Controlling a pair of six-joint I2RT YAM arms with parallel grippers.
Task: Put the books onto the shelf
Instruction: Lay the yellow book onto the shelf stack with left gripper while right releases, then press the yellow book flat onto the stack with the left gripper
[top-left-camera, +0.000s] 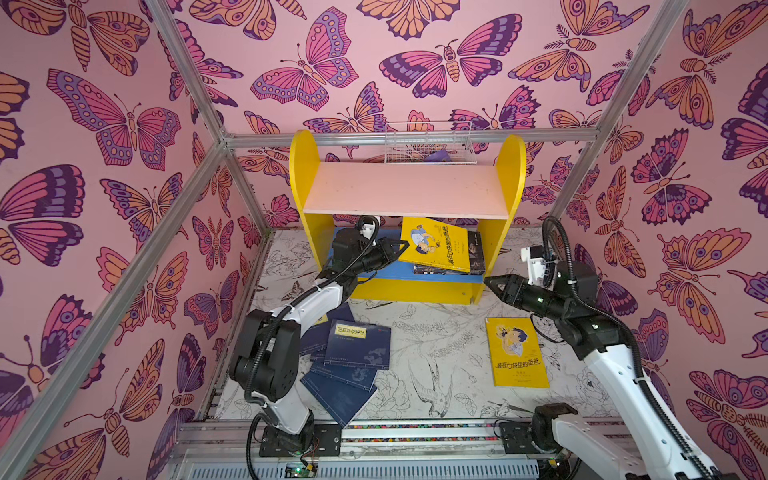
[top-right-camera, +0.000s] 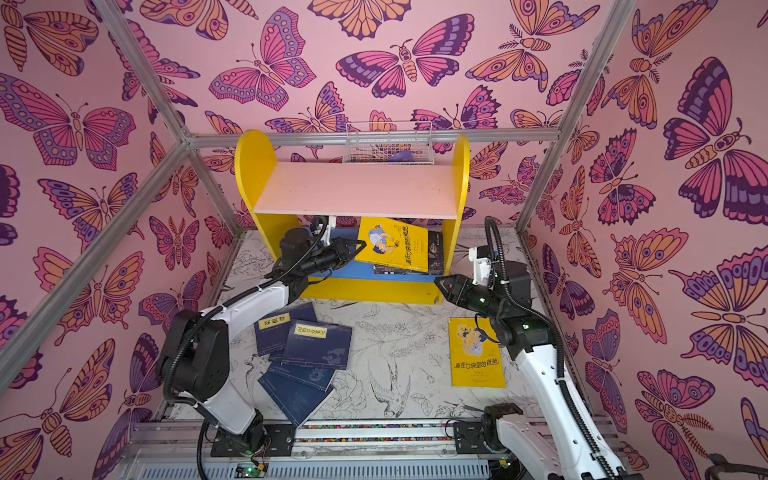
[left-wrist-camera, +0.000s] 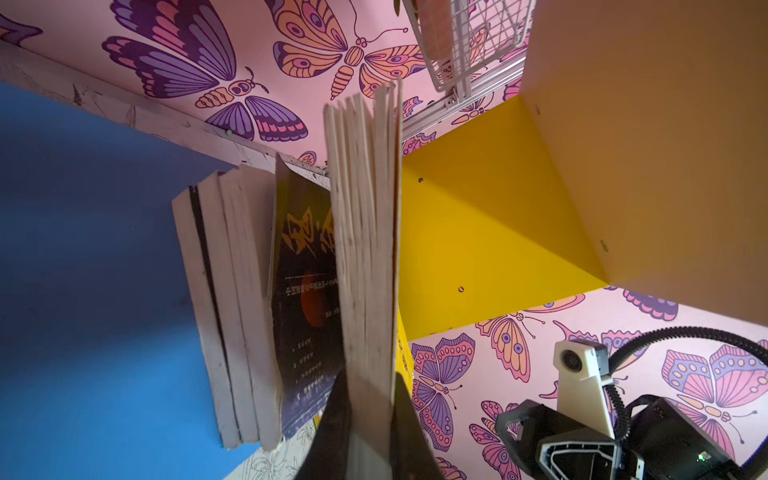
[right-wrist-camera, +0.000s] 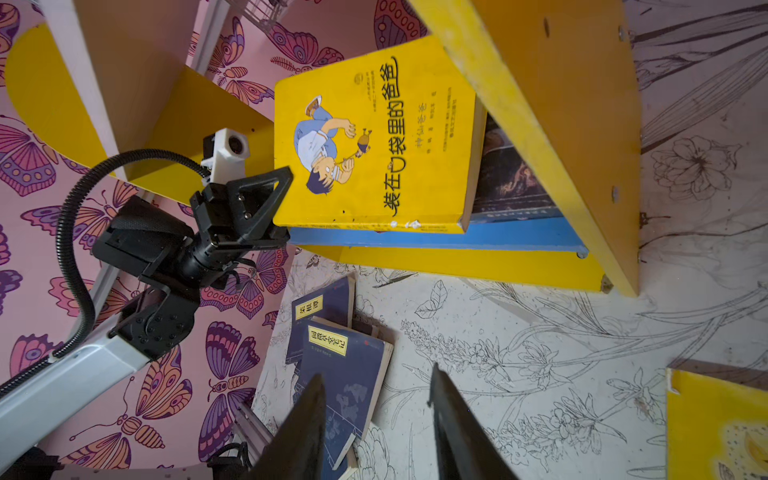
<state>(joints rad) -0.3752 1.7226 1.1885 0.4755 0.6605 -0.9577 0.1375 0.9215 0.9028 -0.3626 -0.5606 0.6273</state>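
Note:
Next, my left gripper lets go of the yellow book on top of the dark books (top-left-camera: 452, 245) (left-wrist-camera: 326, 308) on the blue lower board.
The shelf (top-left-camera: 407, 187) has yellow sides, a pink upper board and a blue lower board (top-left-camera: 386, 272). My left gripper (top-left-camera: 401, 248) reaches into the lower tier and is shut on the edge of a yellow book (top-left-camera: 440, 245), whose pages (left-wrist-camera: 365, 249) run between the fingers. That book tilts over dark books (top-left-camera: 476, 253) lying at the right of the blue board. My right gripper (top-left-camera: 490, 280) hangs open and holds nothing, just off the shelf's front right corner. Several navy books (top-left-camera: 353, 345) and another yellow book (top-left-camera: 517, 353) lie on the table.
A white wire basket (top-left-camera: 428, 143) hangs on the back rail behind the shelf. Aluminium frame posts and butterfly walls close in the sides. The arm bases stand on a rail at the front edge.

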